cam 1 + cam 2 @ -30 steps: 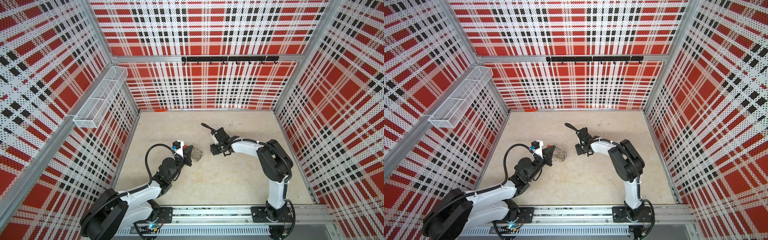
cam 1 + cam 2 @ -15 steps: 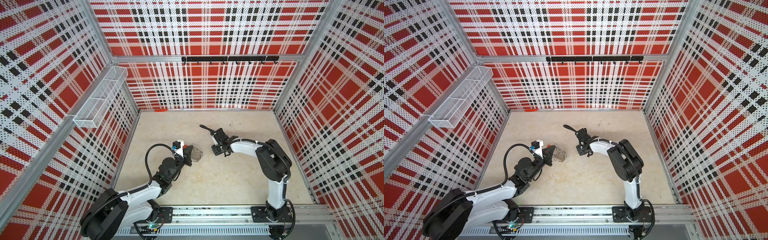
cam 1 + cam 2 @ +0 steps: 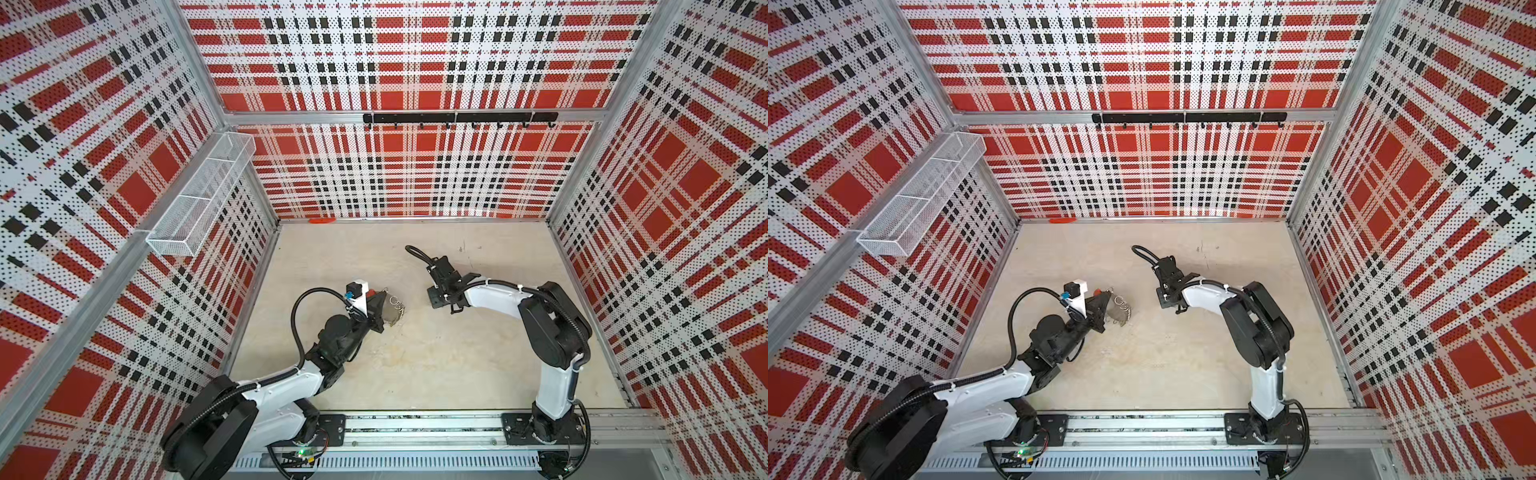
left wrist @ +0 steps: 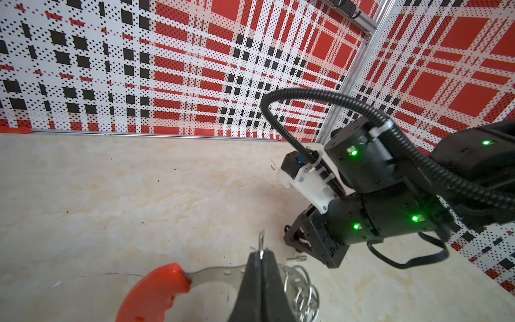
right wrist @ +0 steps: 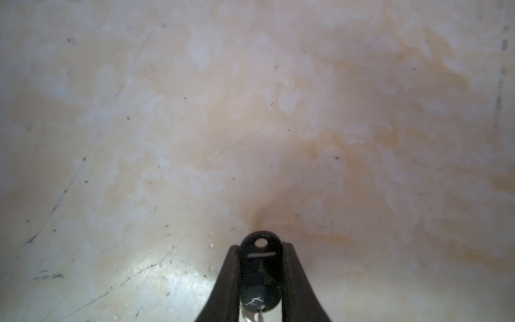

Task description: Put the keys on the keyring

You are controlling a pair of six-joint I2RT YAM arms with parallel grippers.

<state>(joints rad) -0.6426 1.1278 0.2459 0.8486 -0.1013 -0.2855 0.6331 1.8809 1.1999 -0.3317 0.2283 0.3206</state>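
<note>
The right gripper holds the black fob by its sides with the silver ring (image 5: 255,315) under the fingers, so it should open, back away and take that ring.
The keyring (image 4: 214,274) is a grey metal hoop with a red sleeve (image 4: 156,292) and several silver loops (image 4: 301,292). My left gripper (image 4: 261,252) is shut on its metal band and holds it well above the table, as both top views show (image 3: 392,309) (image 3: 1119,311). The keys (image 5: 261,267), a black oblong fob, are held just above the table between the fingers of my right gripper (image 5: 261,248), which press on both of the fob's sides. In both top views the right gripper (image 3: 440,297) (image 3: 1167,300) points down at the table, right of the keyring, and hides the fob.
A wire basket (image 3: 199,199) hangs on the left wall and a black hook rail (image 3: 459,118) on the back wall. A small orange object (image 3: 322,220) lies at the table's back edge. Plaid walls enclose the table on three sides.
The right gripper's jaws have closed in onto the black fob, and its arm has shifted slightly right. The left arm with the keyring has not moved.
</note>
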